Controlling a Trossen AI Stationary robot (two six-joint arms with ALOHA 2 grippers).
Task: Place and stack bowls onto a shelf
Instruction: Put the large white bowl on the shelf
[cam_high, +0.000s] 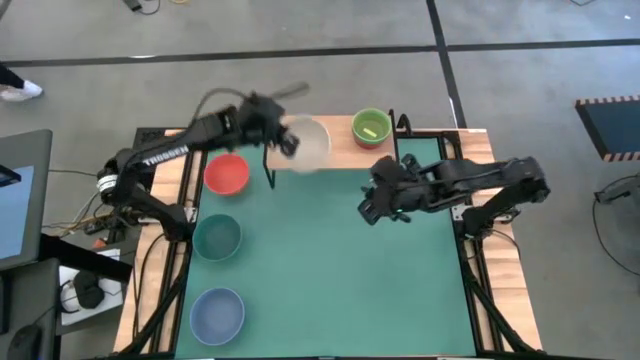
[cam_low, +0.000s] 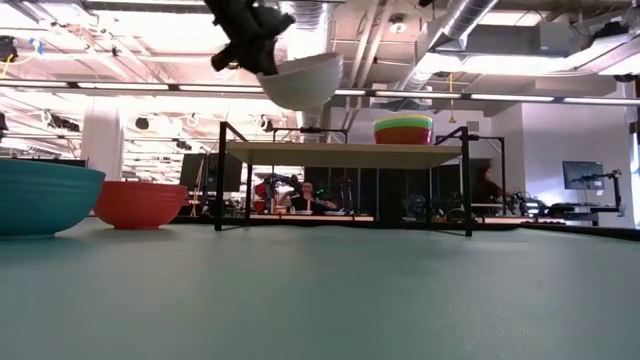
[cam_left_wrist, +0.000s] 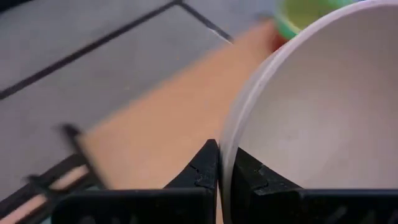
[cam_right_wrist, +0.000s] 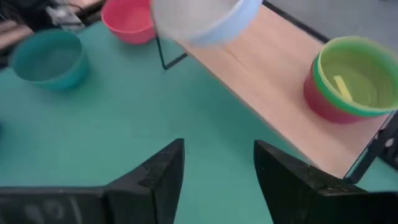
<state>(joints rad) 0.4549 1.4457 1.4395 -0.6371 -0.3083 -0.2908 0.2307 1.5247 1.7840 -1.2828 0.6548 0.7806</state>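
The white bowl is to go beside the stacked bowls. Next, my left gripper lets go of it on the empty end of the wooden shelf (cam_high: 295, 132).
My left gripper (cam_high: 287, 135) is shut on a white bowl (cam_high: 308, 142) held in the air over the left part of the wooden shelf (cam_high: 340, 150); the bowl also shows in the low view (cam_low: 300, 78) above the shelf top (cam_low: 345, 150). A stack of bowls, yellow-green on top (cam_high: 371, 127), stands on the shelf's right part. A red bowl (cam_high: 227, 173), a dark teal bowl (cam_high: 217, 238) and a pale blue bowl (cam_high: 217, 314) rest on the green mat at the left. My right gripper (cam_high: 366, 212) is open and empty over the mat. My left gripper pinches the white bowl's rim (cam_left_wrist: 225, 163), one finger inside the bowl and one outside. The fingers come from the table's left side. The bowl is lifted clear above the shelf, tilted.
The shelf's thin black legs (cam_low: 220, 180) stand at the mat's far edge. The green mat (cam_high: 340, 270) has free room in its middle and near right. A person sits in the room behind the table (cam_low: 305, 195).
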